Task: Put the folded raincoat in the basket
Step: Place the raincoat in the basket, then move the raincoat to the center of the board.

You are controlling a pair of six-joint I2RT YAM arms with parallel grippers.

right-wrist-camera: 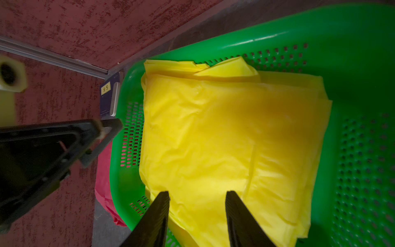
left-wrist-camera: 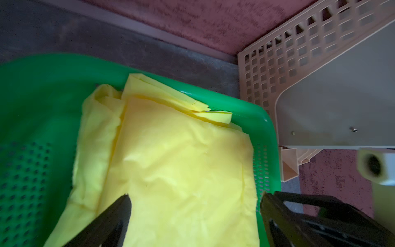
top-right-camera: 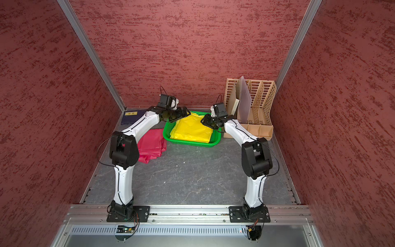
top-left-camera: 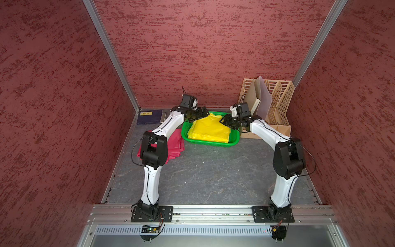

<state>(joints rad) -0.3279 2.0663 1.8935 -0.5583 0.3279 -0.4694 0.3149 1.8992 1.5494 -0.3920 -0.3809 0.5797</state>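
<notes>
Next, I will move my left gripper over the red raincoat (top-left-camera: pixel 169 154) beside the green basket, close it on the way and lower it shut onto the top of the cloth.
A folded yellow raincoat (top-left-camera: pixel 210 129) (top-right-camera: pixel 192 130) lies flat inside the green perforated basket (top-left-camera: pixel 209 143) (top-right-camera: pixel 192 144) at the back of the table. One folded edge rests up on the far rim. My left gripper (top-left-camera: pixel 204 114) (left-wrist-camera: pixel 195 194) hovers over the basket's left end, jaws wide apart with only raincoat (left-wrist-camera: pixel 181 166) showing beneath. Over the right end, my right gripper (top-left-camera: pixel 222 122) (right-wrist-camera: pixel 197 192) is open too, nothing pinched, with the raincoat (right-wrist-camera: pixel 224 139) below it. A second folded raincoat, red (top-left-camera: pixel 174 145) (top-right-camera: pixel 151 145), lies on the table left of the basket (right-wrist-camera: pixel 363 64).
A tall beige lattice file rack (top-left-camera: pixel 277 102) with folders stands right of the basket against the back wall. A dark blue book (top-left-camera: pixel 149 116) lies in the back left corner. Red textured walls enclose three sides. The grey tabletop (top-left-camera: pixel 213 175) stretches in front.
</notes>
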